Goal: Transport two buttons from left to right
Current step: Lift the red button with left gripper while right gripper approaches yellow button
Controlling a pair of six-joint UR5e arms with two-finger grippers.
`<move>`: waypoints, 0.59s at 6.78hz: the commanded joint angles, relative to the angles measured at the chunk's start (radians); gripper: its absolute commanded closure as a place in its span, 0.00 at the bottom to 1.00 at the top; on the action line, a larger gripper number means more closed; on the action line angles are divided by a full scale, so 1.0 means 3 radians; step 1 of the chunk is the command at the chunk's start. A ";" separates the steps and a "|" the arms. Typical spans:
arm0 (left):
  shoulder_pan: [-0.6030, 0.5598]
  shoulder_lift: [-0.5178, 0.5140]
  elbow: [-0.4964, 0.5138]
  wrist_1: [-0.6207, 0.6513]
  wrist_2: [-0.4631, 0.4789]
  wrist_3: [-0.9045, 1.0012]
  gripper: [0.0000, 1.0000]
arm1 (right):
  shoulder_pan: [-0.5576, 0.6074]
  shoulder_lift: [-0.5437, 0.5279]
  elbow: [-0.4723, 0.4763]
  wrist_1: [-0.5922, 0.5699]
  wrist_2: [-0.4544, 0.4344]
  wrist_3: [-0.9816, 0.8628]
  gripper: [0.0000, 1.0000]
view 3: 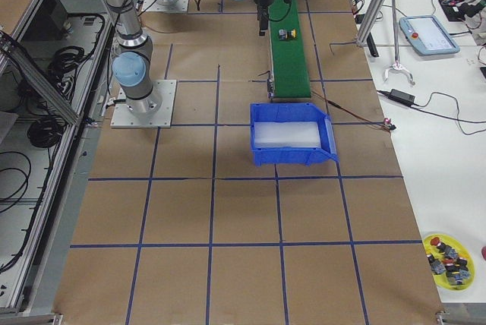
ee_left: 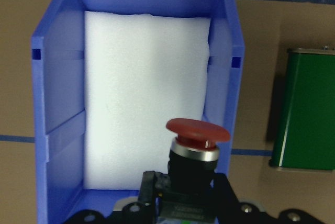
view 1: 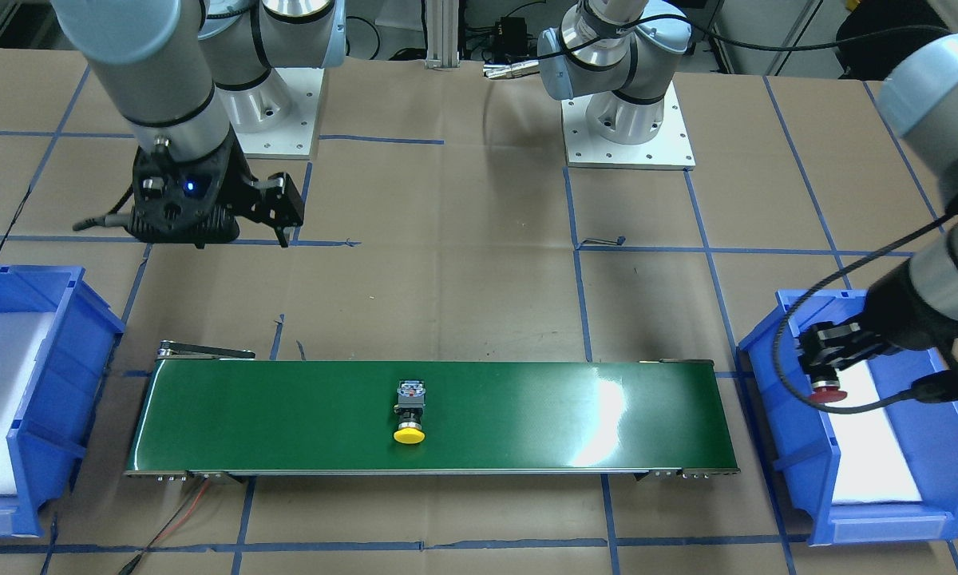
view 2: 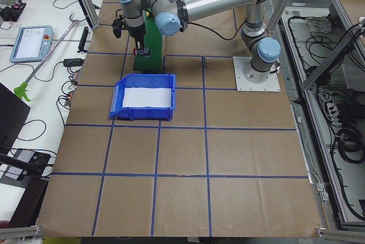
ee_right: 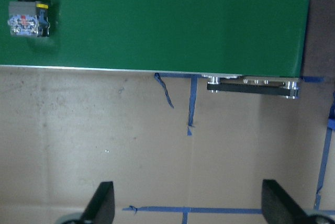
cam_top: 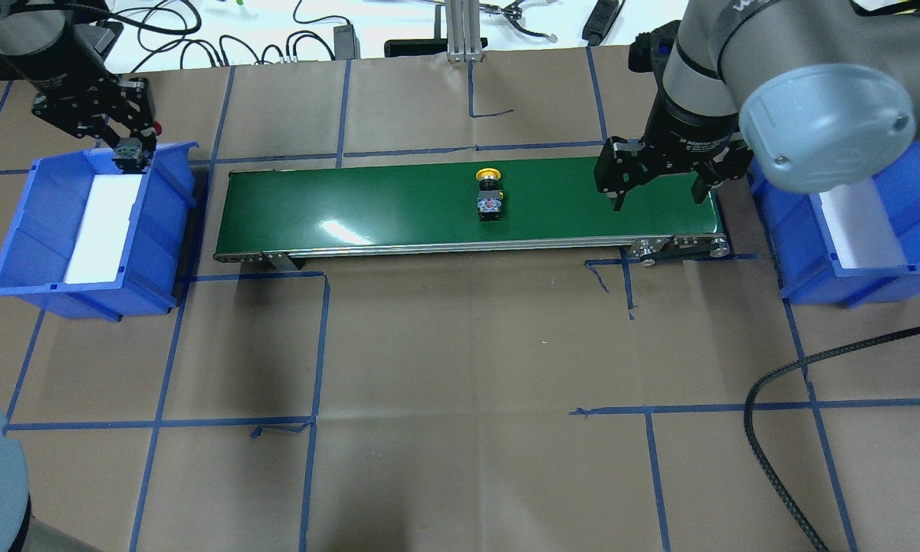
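Note:
The red button will leave my left gripper on the bare end of the green conveyor belt (view 1: 677,406) nearest this gripper.
The red button (ee_left: 196,145) sits between the shut fingers of my left gripper (ee_left: 183,205), cap out, over the end of the left blue bin (ee_left: 57,103). The overhead view shows that gripper (cam_top: 128,147) at the bin's far rim (cam_top: 165,149). On its side near the middle of the green conveyor belt (cam_top: 368,195) lies the yellow button (cam_top: 490,195). My right gripper (cam_top: 657,199) hangs open over the belt's right end, with nothing between its fingers (ee_right: 102,205).
The right blue bin (cam_top: 901,184) with white foam stands past the belt's right end. The left bin's foam (ee_left: 141,88) has nothing on it. A black cable (cam_top: 782,383) loops over the table at the right. A yellow plate of spare parts (view 3: 449,258) sits far off.

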 commanded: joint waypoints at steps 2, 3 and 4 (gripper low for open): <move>-0.0334 -0.0092 -0.0295 0.0166 -0.0031 -0.0554 0.90 | 0.0000 0.0265 0.0060 -0.0732 0.0043 0.0034 0.00; -0.0349 -0.0097 -0.0530 0.0512 -0.0036 -0.0621 0.90 | 0.0000 0.0383 0.0060 -0.0874 0.0049 0.0029 0.00; -0.0375 -0.0112 -0.0795 0.0900 -0.0041 -0.0708 0.90 | 0.0000 0.0501 0.0065 -0.1144 0.0049 0.0024 0.00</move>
